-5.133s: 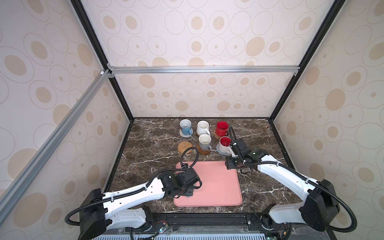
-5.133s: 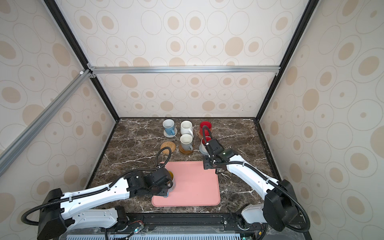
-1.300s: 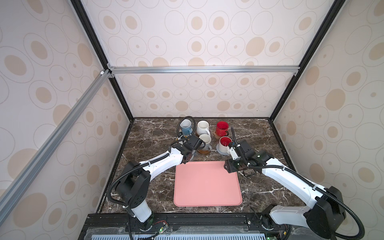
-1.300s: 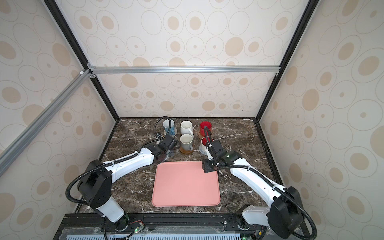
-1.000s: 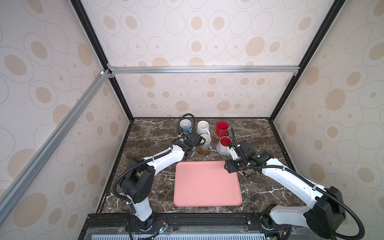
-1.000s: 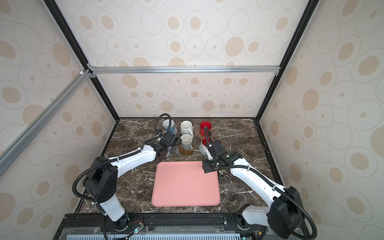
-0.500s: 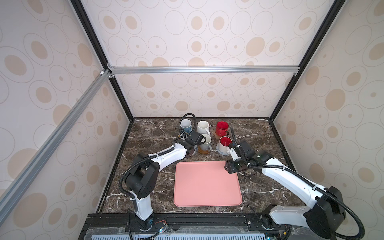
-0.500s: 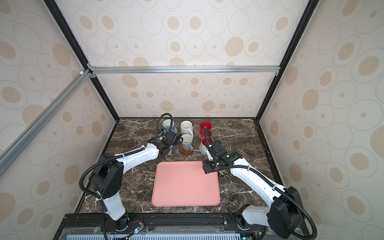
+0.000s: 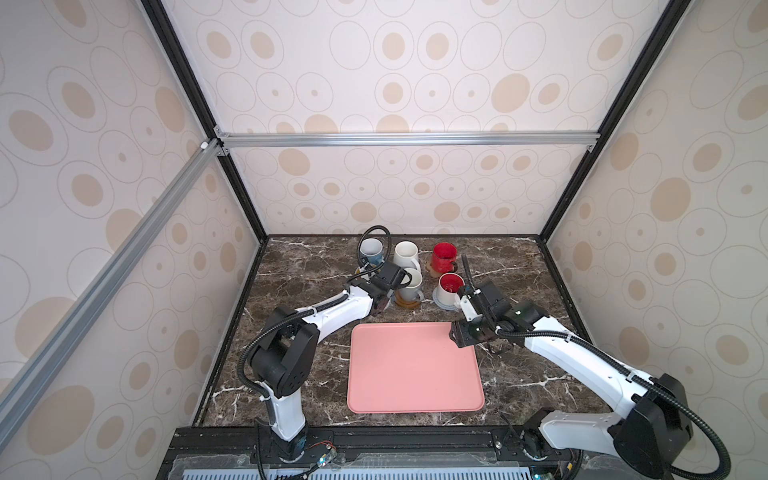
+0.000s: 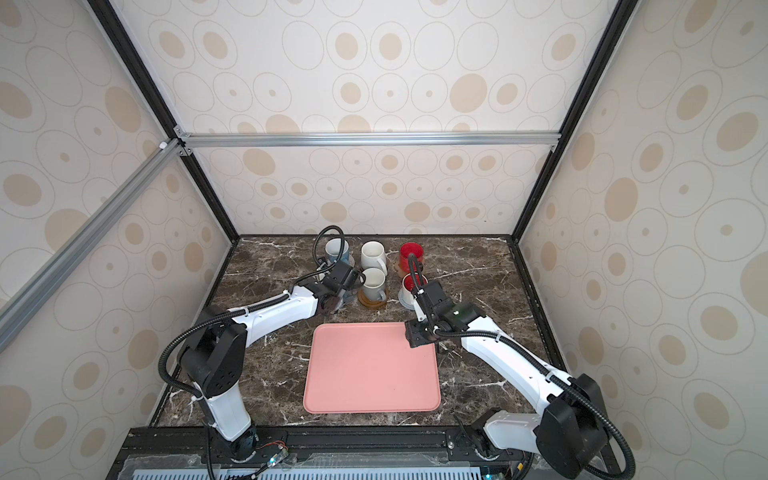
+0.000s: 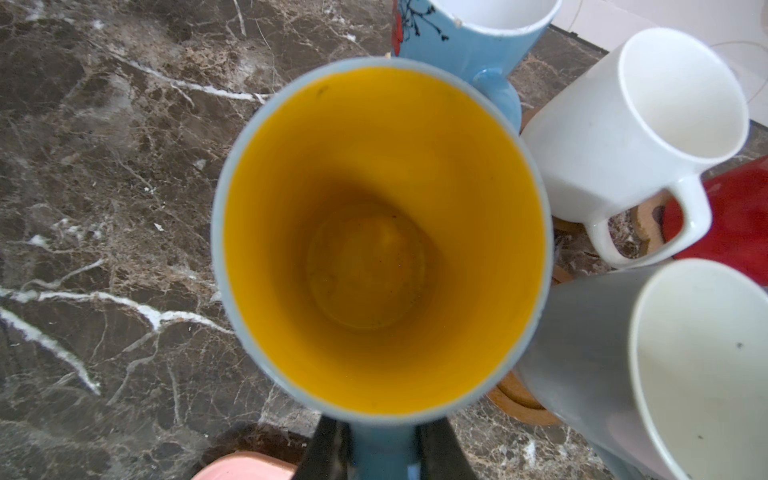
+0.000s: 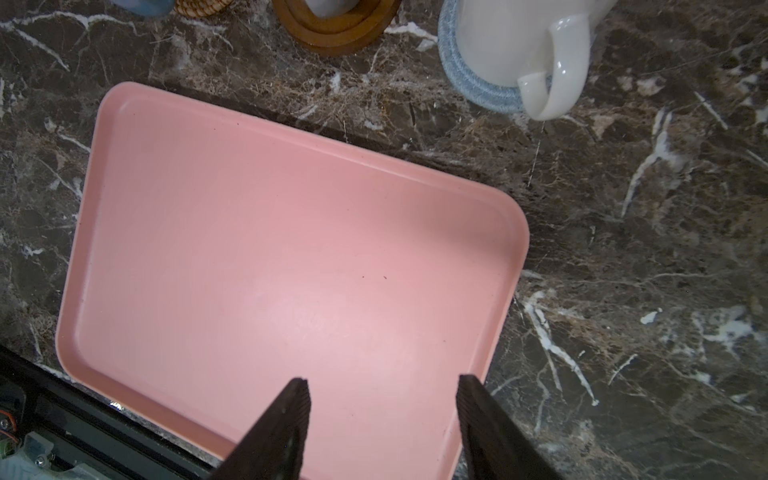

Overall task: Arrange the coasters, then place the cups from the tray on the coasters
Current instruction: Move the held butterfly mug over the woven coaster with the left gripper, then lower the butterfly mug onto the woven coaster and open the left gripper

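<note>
I should use my left gripper to set the yellow-inside blue cup down and let it go beside the near white cup [image 9: 368, 289] [image 11: 365, 264], in front of the rear blue cup.
My left gripper [image 11: 382, 451] is shut on the handle of the blue cup with a yellow inside [image 11: 374, 232], which stands upright among the other cups, left of the near white cup [image 9: 411, 282]. My left gripper [image 9: 384, 291] hides it in both top views. The cup's base shows beside the tan rattan coaster [image 12: 203, 6]. Behind stand a blue cup [image 9: 371, 250], a white cup [image 9: 406, 253] and a red cup [image 9: 444, 254]. The pink tray [image 9: 415, 368] is bare. My right gripper [image 12: 382, 399] hangs open over its far right corner.
The near white cup sits on a brown disc coaster [image 9: 409, 302]. The white cup with a red inside [image 9: 451, 286] sits on a pale blue-grey coaster [image 12: 461, 79]. The cups crowd close together at the back of the dark marble table [image 9: 307, 270].
The left arm carried the yellow-lined cup from near the tray's far left corner to the cluster at the back, and now holds still. The right arm has not moved.
</note>
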Controlling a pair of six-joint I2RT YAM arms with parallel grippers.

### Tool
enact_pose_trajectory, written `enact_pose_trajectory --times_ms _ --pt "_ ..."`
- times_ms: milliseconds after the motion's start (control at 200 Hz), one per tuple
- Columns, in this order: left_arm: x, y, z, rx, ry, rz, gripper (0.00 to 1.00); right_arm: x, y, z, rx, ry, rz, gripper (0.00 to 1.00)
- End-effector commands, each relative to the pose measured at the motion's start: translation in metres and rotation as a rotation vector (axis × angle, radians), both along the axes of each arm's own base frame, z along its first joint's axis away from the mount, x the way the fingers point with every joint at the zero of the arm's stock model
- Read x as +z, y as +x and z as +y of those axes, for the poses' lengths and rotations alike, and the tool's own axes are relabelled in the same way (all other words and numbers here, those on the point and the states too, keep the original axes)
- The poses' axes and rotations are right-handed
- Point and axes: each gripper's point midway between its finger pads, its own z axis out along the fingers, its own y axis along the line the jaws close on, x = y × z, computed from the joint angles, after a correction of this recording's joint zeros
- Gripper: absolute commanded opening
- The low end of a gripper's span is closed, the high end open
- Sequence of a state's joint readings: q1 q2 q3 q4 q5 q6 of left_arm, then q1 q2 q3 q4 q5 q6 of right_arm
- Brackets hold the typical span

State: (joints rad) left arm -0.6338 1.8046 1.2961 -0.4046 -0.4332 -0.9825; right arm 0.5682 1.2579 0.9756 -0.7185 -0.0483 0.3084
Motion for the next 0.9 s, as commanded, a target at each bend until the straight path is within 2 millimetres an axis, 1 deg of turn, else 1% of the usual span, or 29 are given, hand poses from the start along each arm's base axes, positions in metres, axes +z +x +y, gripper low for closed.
enact_pose_trajectory --times_ms 0,315,575,675,775,895 --pt "0.029 0.023 0.005 0.057 -0.007 -0.118 0.14 -0.001 -0.004 -0.007 -0.009 -0.018 0.0 0.6" --pt "0.014 0.019 0.009 0.063 0.001 -0.089 0.14 -0.002 -0.005 -0.009 -0.018 -0.017 0.004 0.6" --pt "-0.001 0.018 0.004 0.054 -0.015 -0.062 0.15 0.0 -0.005 -0.008 -0.016 -0.013 0.002 0.6" --pt "-0.006 0.017 0.002 0.052 -0.024 -0.05 0.17 -0.001 -0.006 -0.008 -0.019 -0.012 0.006 0.6" --pt "-0.008 0.016 0.001 0.05 -0.032 -0.042 0.21 0.0 -0.006 -0.008 -0.02 -0.009 0.005 0.6" --pt "-0.011 0.012 0.002 0.053 -0.038 -0.034 0.25 0.0 -0.006 -0.008 -0.019 -0.01 0.004 0.6"
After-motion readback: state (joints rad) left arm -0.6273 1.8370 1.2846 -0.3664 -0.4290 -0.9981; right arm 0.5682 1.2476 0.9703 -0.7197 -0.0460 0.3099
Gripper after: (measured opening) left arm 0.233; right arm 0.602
